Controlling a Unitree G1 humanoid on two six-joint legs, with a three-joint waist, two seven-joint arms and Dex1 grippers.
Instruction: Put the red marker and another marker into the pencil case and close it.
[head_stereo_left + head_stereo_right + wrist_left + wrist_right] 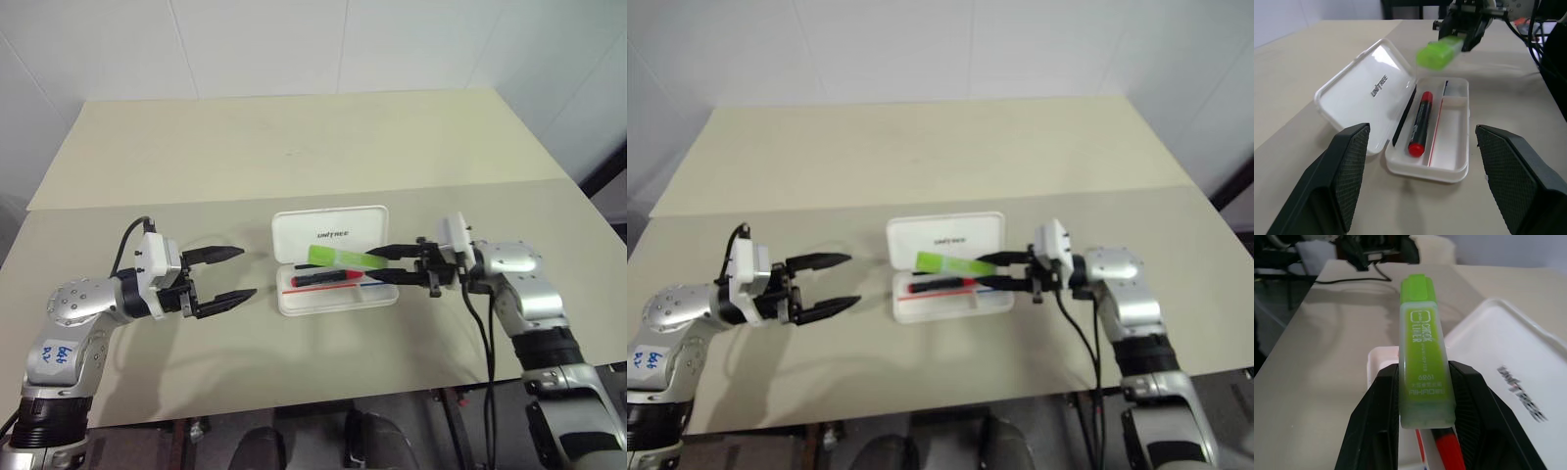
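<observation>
Next, I let go of the green highlighter with my right gripper between the red marker and the pencil case's near edge (pixel 321 299).
The white pencil case (pixel 294 303) lies open mid-table, its lid (pixel 330 233) folded back toward the far side. The red marker (pixel 328 279) rests inside the tray, seen clearly as the red marker (pixel 1419 122) from the left wrist. My right gripper (pixel 384 265) is shut on the lime-green highlighter (pixel 340 258), held level just above the tray's right half; the green highlighter (pixel 1423 362) sits clamped between the fingers (pixel 1376 416). My left gripper (pixel 233 273) stands open to the left of the case, apart from it and holding nothing.
The beige table (pixel 294 157) stretches wide behind the case, with a seam across it. The front edge (pixel 294 406) runs close below both arms. White walls stand behind.
</observation>
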